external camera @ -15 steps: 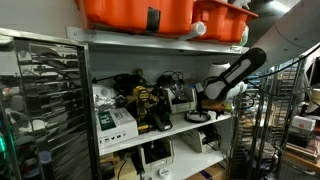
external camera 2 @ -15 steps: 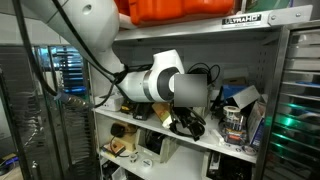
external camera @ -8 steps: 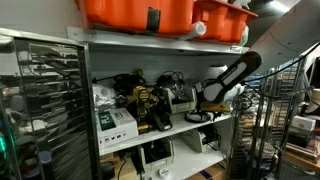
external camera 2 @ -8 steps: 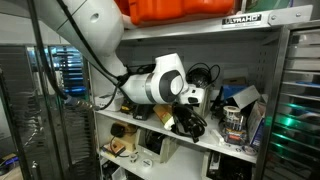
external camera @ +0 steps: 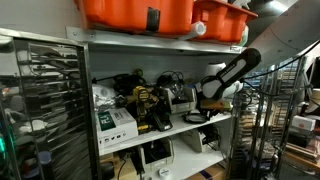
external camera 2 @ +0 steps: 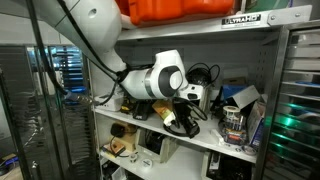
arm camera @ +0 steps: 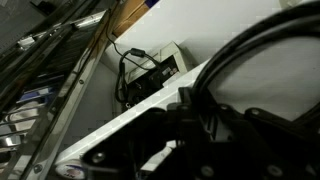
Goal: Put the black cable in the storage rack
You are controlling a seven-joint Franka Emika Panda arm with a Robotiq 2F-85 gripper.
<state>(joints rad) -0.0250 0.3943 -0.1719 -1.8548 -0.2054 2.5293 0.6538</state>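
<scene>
Next, I release the black cable inside the light grey bin on the middle shelf (external camera: 182, 94), beyond the yellow and black tool.
The black cable (external camera 2: 187, 125) hangs in a loose bundle from my shut gripper, also seen in an exterior view as a dark coil (external camera: 201, 116). My gripper (external camera 2: 188, 108) reaches into the middle shelf with the bundle in its jaws, and the arm (external camera: 232, 72) comes in from the side. In the wrist view the gripper (arm camera: 190, 108) is shut, and thick loops of the black cable (arm camera: 250, 48) run down into its jaws. The fingertips themselves are dark and hard to make out.
Orange bins (external camera: 140, 12) sit on the rack's top shelf. The middle shelf is crowded with a white box (external camera: 115, 122), a yellow and black tool (external camera: 148, 106) and other cables. Wire racks (external camera: 40, 100) (external camera 2: 300, 95) stand beside it. A grey bin (arm camera: 152, 72) sits on the shelf below.
The jaws went from open to shut around the cable strands. The wrist turned slightly and dipped, then rose a little with the bundle held in the gripper.
</scene>
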